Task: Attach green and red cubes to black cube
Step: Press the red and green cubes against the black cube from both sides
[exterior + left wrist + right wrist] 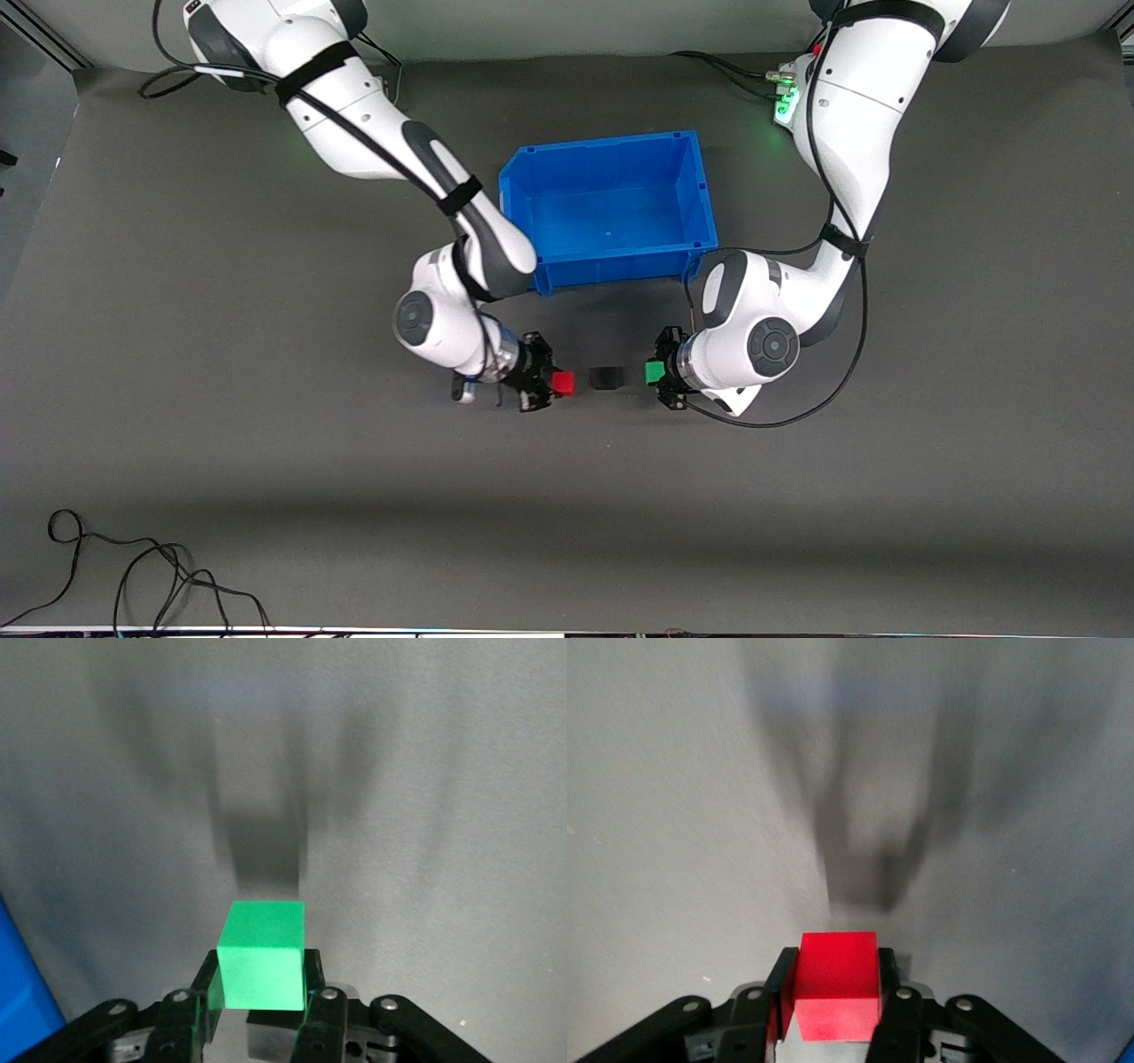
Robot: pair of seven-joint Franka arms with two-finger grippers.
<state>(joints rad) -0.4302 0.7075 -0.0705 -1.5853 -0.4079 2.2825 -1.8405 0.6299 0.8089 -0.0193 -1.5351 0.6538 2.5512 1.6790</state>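
Note:
Next, I release the green cube, now held beside the black cube, with my left gripper against the black cube's side opposite the red cube (627, 372).
The black cube (607, 378) sits on the grey mat, nearer to the front camera than the blue bin. My right gripper (551, 383) is shut on the red cube (563, 383) and holds it just beside the black cube, toward the right arm's end, a small gap between them. My left gripper (660, 372) is shut on the green cube (654, 371), beside the black cube toward the left arm's end, with a wider gap. The green cube (262, 954) sits between the left fingers (316, 979). The red cube (836, 985) sits between the right fingers (891, 979). The black cube is out of the right wrist view, but shows partly in the left one, just below the green cube.
An empty blue bin (611, 266) stands just farther from the front camera than the cubes, between the two arms; its corner shows in the left wrist view (22, 988). A loose black cable (133, 567) lies near the mat's front edge at the right arm's end.

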